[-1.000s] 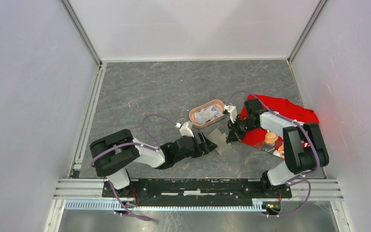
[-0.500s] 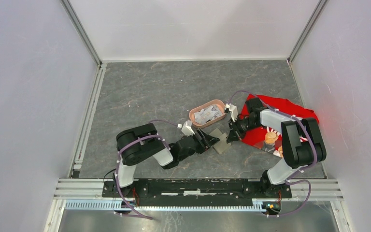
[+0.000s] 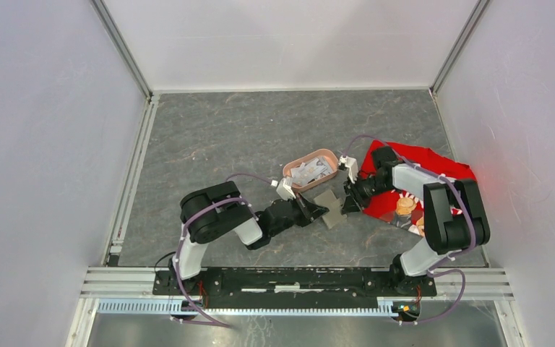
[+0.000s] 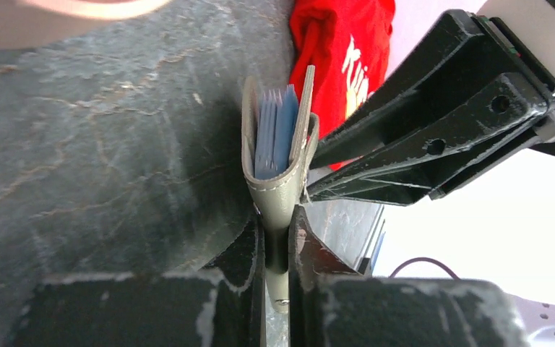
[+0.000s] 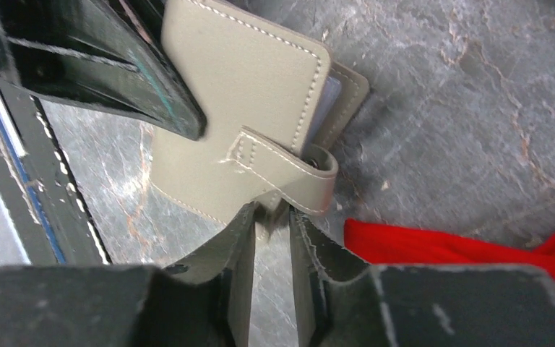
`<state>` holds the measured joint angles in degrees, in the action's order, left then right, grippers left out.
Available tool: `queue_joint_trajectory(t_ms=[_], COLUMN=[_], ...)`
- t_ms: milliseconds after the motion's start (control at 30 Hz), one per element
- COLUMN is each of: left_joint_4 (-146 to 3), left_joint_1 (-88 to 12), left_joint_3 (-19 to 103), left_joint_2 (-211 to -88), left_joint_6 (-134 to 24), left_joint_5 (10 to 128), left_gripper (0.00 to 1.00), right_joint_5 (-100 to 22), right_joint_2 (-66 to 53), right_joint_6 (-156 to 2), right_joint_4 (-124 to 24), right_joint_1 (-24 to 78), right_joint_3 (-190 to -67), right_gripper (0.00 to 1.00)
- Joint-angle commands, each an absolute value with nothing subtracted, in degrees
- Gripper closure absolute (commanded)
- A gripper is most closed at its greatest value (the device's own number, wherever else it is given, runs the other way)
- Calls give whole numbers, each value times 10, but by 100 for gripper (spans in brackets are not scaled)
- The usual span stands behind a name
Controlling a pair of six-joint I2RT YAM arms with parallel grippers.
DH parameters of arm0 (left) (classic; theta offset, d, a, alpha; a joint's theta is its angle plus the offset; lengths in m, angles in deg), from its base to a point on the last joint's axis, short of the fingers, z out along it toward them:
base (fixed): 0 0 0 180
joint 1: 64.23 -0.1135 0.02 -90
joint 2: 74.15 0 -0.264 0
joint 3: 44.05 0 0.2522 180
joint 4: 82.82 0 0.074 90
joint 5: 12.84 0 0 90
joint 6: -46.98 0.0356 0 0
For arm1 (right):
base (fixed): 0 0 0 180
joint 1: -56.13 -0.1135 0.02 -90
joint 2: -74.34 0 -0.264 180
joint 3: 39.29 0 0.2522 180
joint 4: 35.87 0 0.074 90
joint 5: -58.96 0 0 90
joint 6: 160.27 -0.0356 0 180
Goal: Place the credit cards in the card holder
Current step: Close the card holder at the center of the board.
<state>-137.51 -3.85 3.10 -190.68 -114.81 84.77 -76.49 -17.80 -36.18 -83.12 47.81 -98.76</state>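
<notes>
Next, my left gripper lets go of the card holder on the grey table (image 3: 318, 233) between the pink tray and the black rail.
The olive-grey card holder (image 3: 329, 204) is held up off the table between my two grippers. My left gripper (image 4: 277, 220) is shut on its near edge. In the left wrist view the card holder (image 4: 278, 181) gapes slightly, with bluish credit cards (image 4: 274, 130) tucked inside. My right gripper (image 5: 271, 213) stands slightly open at the card holder's (image 5: 238, 94) strap loop (image 5: 289, 170), table showing between its jaws. More whitish credit cards (image 3: 309, 172) lie in the pink tray (image 3: 289, 171).
A red cloth (image 3: 419, 170) with a printed figure lies under the right arm, just right of the card holder. The pink tray sits directly behind the grippers. White walls enclose the grey stone-pattern table (image 3: 224, 137).
My left gripper has reached forward and closed on the card holder. My right gripper, shut on it before, has opened a little.
</notes>
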Motion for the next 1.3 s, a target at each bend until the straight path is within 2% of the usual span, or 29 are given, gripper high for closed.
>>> queue_joint_trajectory(t_ms=[0, 67, 200, 333, 500, 767, 967, 1100, 1267], left_joint_4=[-1311, -1268, -1096, -898, -864, -866, -918, -984, -1007], left_joint_1=[-30, -29, -15, 13, 25, 117, 136, 187, 224], left_joint_3=[24, 4, 13, 58, 58, 77, 103, 94, 86], left_joint_2=[-1849, -1795, -1661, -1535, -1478, -1518, -1614, -1687, -1735], left_joint_6=[-1027, -984, -854, -658, -432, -70, 25, 109, 141], left_joint_5=[814, 817, 848, 912, 883, 963, 990, 1054, 1093], left_gripper=[98, 98, 98, 98, 98, 98, 98, 98, 97], right_joint_5=[-760, -779, -828, -862, -876, -900, -901, -897, -895], right_joint_2=[-125, -96, -39, -10, -6, -22, -32, -36, -43], right_joint_6=[-270, -222, -150, -148, -155, -149, -146, -158, -158], right_joint_4=[-877, -912, -964, -970, -966, -983, -985, -973, -973], right_joint_1=[506, 526, 558, 590, 617, 679, 685, 686, 686], right_joint_3=[-970, -975, -989, -999, -1001, -1002, -1000, -995, -993], right_gripper=[65, 57, 50, 48, 49, 48, 49, 49, 49])
